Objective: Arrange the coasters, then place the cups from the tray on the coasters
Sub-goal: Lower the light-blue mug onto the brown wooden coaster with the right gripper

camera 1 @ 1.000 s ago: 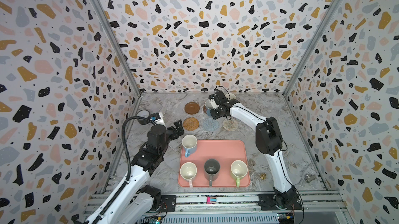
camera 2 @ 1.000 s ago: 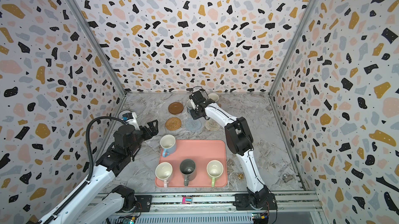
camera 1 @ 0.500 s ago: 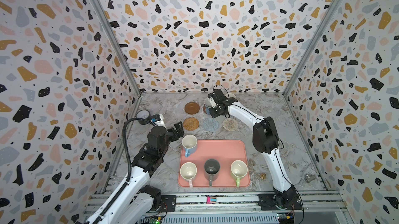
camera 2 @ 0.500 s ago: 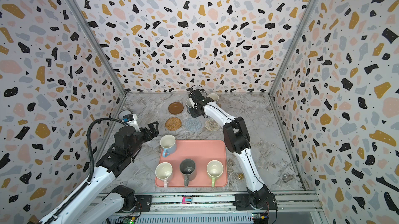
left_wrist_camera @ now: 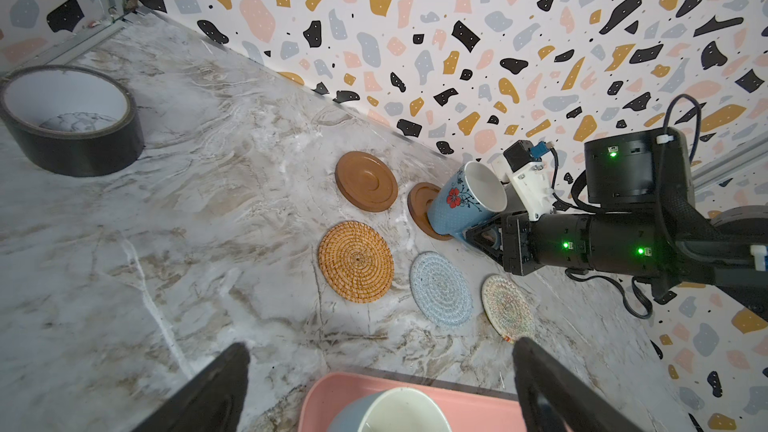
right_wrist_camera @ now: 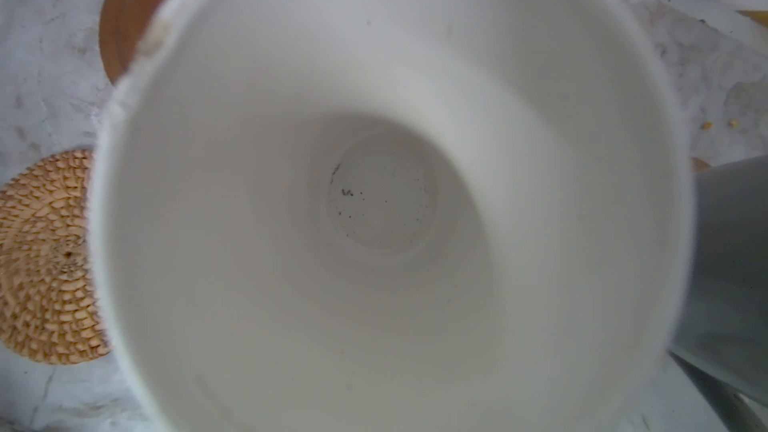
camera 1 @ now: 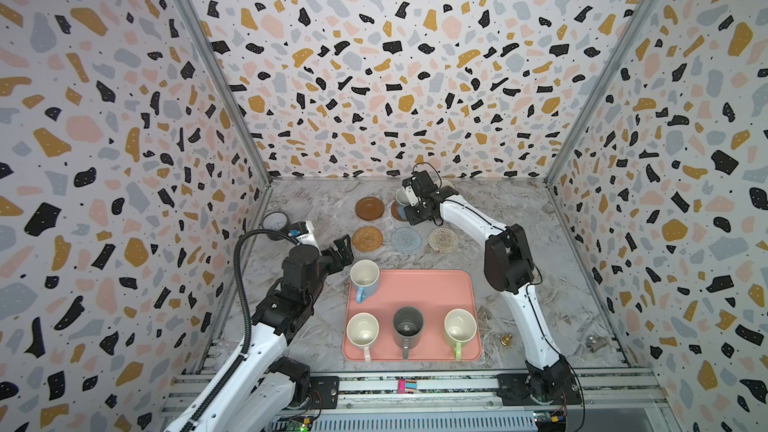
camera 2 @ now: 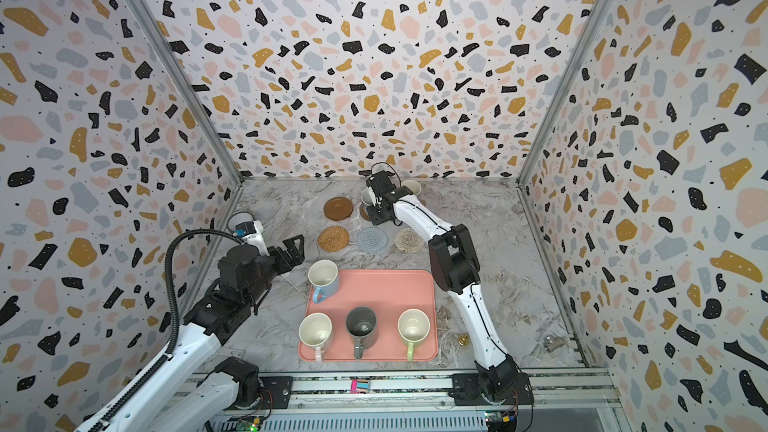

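My right gripper is going to release the blue flowered cup on the brown wooden coaster (camera 1: 404,211) behind the pale blue coaster.
My right gripper (camera 1: 409,206) is shut on a blue flowered cup (left_wrist_camera: 461,201). The cup is upright, with its base on a brown wooden coaster (left_wrist_camera: 419,207) at the back, and its white inside (right_wrist_camera: 382,201) fills the right wrist view. A second brown coaster (camera 1: 369,208), a rattan one (camera 1: 367,237), a pale blue one (camera 1: 406,239) and a cream one (camera 1: 444,239) lie bare. The pink tray (camera 1: 432,288) holds light blue (camera 1: 365,278), pink-handled (camera 1: 363,332), dark grey (camera 1: 408,326) and green-handled (camera 1: 459,328) cups. My left gripper (camera 1: 344,252) hangs open beside the light blue cup.
A dark tape roll (camera 1: 275,224) stands by the left wall. Another pale cup (camera 1: 448,184) sits at the back wall behind the right gripper. A small brass piece (camera 1: 505,339) and a small clear object (camera 1: 593,344) lie on the table right of the tray.
The right arm's elbow has swung slightly left while the blue cup stayed at the back coaster. The left gripper has edged a little toward the tray.
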